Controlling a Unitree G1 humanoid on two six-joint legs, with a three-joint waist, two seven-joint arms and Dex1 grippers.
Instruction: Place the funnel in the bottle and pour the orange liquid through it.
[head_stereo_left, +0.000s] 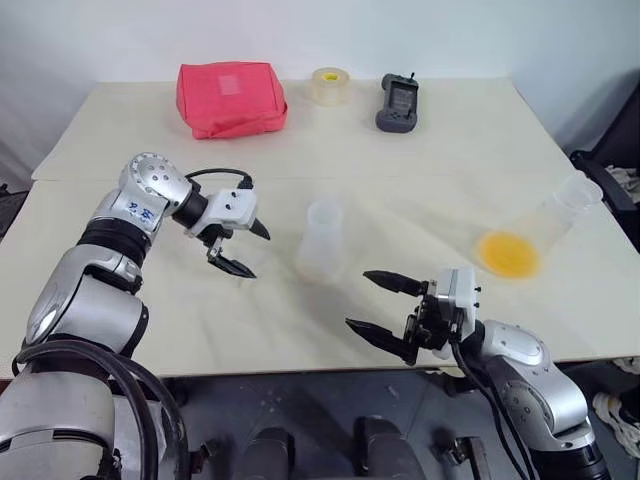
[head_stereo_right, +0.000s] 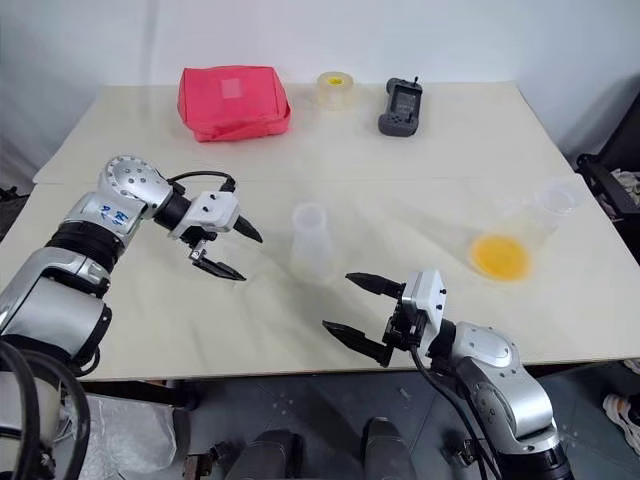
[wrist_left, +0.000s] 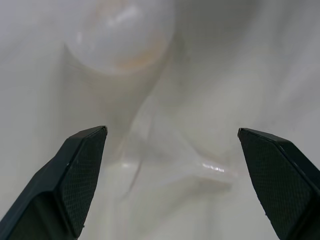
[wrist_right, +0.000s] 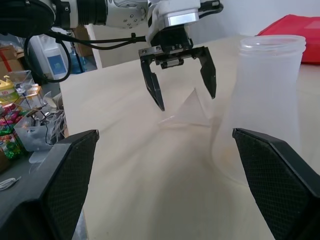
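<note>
The fingers of my left gripper are on both sides of the lying funnel, from opening to stem. I need to pinch just the funnel's rim (wrist_left: 134, 176), so the funnel's narrow end stays free for the bottle.
The funnel (wrist_right: 186, 114), a small see-through cone, lies on its side on the table, with its narrow stem (wrist_left: 215, 169) pointing sideways. My left gripper (head_stereo_left: 260, 255) hangs open just above it, one finger on each side, touching nothing. The clear bottle (head_stereo_left: 322, 240) stands upright just right of the funnel, its mouth open. The orange liquid (head_stereo_left: 508, 253) sits in the bottom of a larger clear wide-mouthed vessel (head_stereo_left: 560, 208) at the right of the table. My right gripper (head_stereo_left: 358, 299) is open and empty near the front edge, in front of the bottle.
A red pouch (head_stereo_left: 232, 98), a yellow-cored tape roll (head_stereo_left: 331, 85) and a black handheld device (head_stereo_left: 397, 103) lie along the back of the table (head_stereo_left: 150, 330). A seam runs across the tabletop behind the bottle.
</note>
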